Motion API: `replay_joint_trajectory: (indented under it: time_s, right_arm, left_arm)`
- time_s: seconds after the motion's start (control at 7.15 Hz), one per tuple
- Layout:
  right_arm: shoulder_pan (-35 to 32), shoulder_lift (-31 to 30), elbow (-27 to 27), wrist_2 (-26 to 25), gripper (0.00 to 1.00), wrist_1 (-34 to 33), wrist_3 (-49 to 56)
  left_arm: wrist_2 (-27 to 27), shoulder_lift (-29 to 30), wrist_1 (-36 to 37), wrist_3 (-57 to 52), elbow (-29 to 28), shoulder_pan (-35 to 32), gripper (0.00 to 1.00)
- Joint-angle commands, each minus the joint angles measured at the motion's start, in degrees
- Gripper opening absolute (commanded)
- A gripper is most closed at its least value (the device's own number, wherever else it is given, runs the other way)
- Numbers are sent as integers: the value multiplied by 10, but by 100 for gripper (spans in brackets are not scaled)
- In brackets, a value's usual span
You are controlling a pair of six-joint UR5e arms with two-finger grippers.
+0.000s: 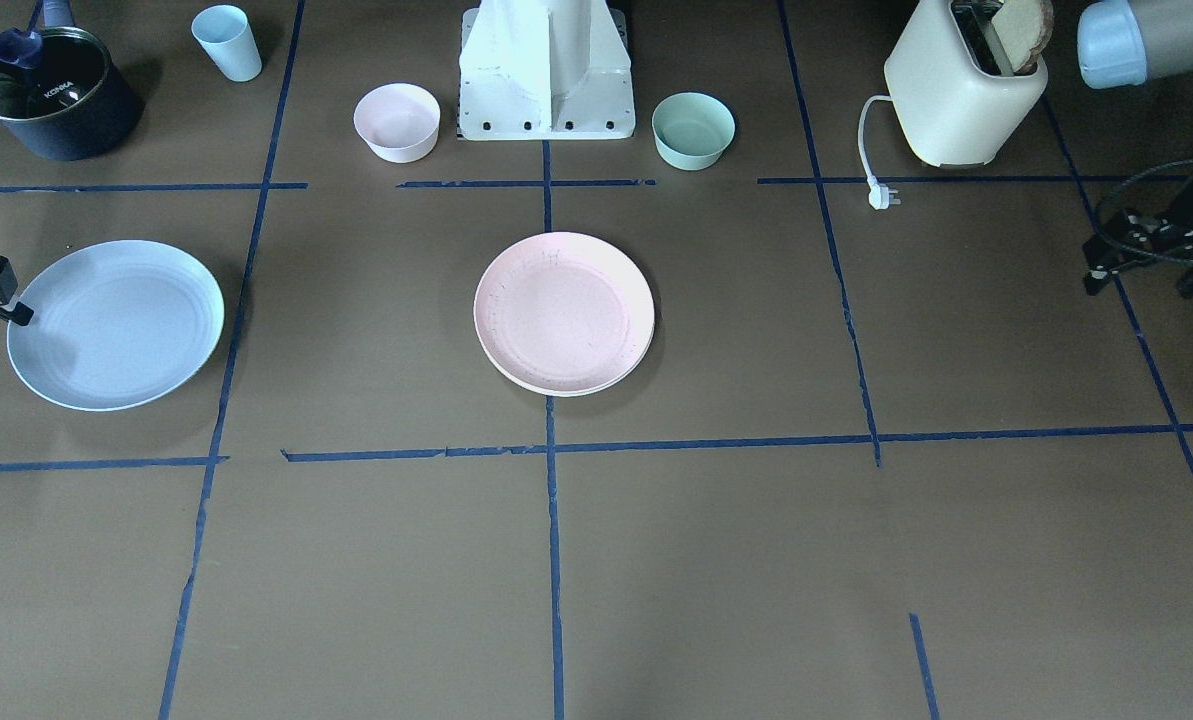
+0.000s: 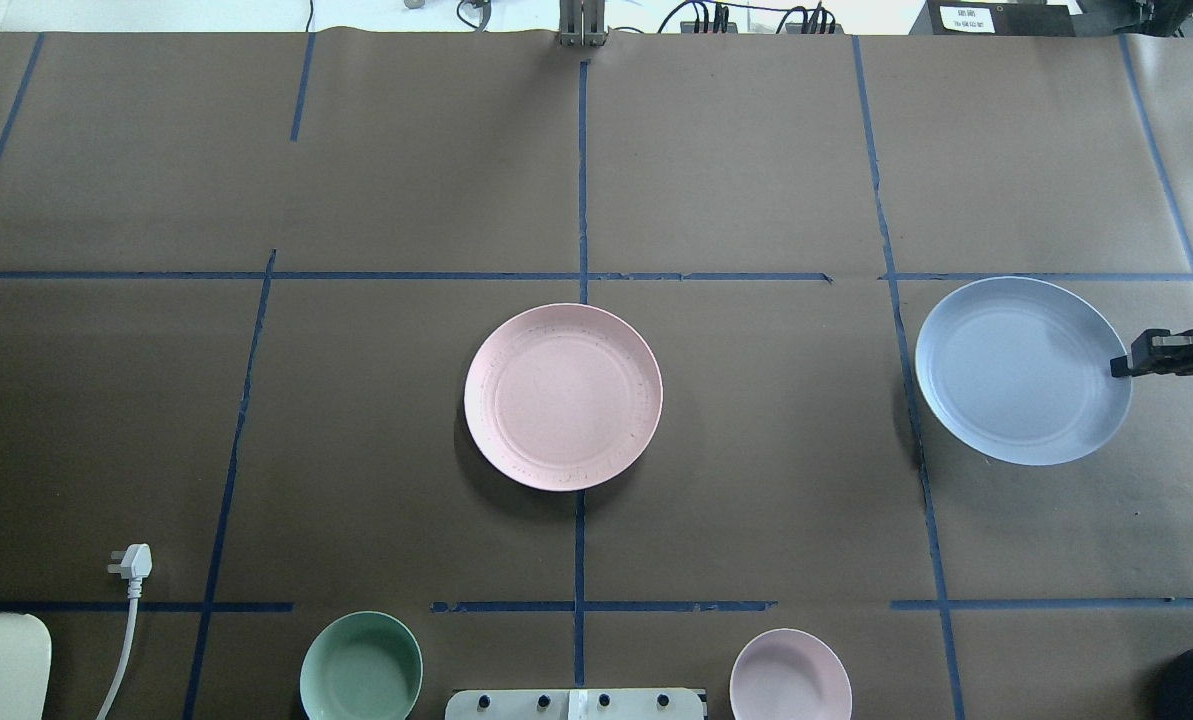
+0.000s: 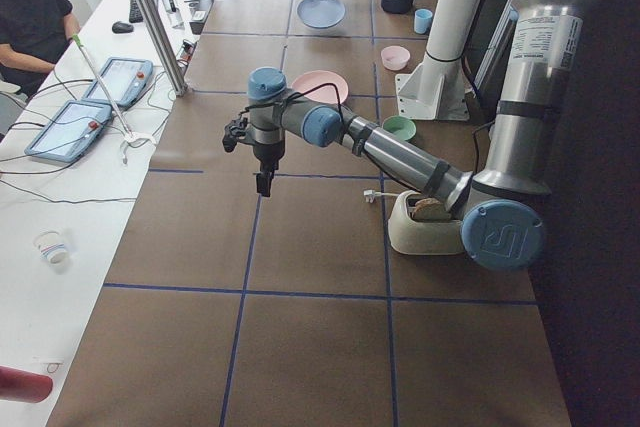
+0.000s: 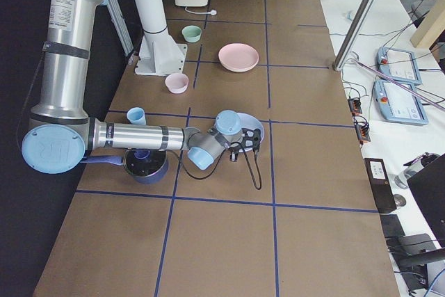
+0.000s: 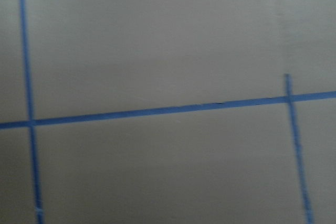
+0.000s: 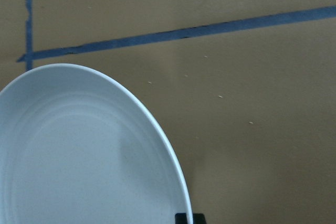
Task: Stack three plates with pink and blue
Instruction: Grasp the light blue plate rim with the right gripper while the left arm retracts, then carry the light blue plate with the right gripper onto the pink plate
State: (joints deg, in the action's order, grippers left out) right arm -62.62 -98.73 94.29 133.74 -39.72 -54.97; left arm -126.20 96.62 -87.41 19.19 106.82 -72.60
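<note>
My right gripper is going to set the light blue plate down on top of the pale pink plate [image 1: 565, 313] at the middle of the table and let go of it there.
The pale pink plate [image 1: 564, 312] lies at the table's middle. The pink plate also shows in the overhead view [image 2: 563, 396]. The light blue plate [image 1: 116, 325] is at the robot's right, tilted and a little off the table, with a shadow under it. My right gripper [image 1: 18, 314] is shut on its outer rim; two fingertips [image 6: 184, 217] show at the rim in the right wrist view, one on each side. My left gripper [image 1: 1144, 285] hangs open and empty above bare table, far from the plates.
Along the robot's side stand a dark pot [image 1: 56, 95], a light blue cup [image 1: 228, 42], a small pink bowl [image 1: 397, 122], a mint-green bowl [image 1: 693, 130] and a cream toaster [image 1: 961, 95] with bread, its plug [image 1: 883, 195] lying loose. The robot base [image 1: 546, 80] is between the bowls.
</note>
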Motion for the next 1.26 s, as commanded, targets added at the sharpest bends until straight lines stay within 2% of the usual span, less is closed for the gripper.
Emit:
replay_joint_trajectory:
  time_s: [0.0, 0.28, 0.42, 0.7, 0.84, 0.98, 1.12]
  right_arm:
    - [1, 58, 41, 13, 0, 1, -110]
    - [35, 146, 41, 24, 0, -3, -199]
    - [59, 188, 41, 15, 0, -8, -250]
    - [122, 212, 50, -51, 0, -11, -260]
    - [141, 244, 51, -66, 0, -53, -260]
    - [171, 291, 52, -87, 0, -123, -260]
    - [219, 313, 51, -141, 0, -152, -259]
  left_arm:
    - [0, 0, -1, -97, -60, -48, 100]
    - [-1, 0, -2, -143, -87, -72, 100]
    - [-18, -1, -3, -170, -110, -81, 100]
    - [-71, -6, -6, -224, -148, -117, 100]
    - [-85, -7, -7, -231, -156, -120, 100]
    - [-87, -9, -7, -231, -157, -120, 100]
    - [-88, -14, -7, -231, -157, -120, 100]
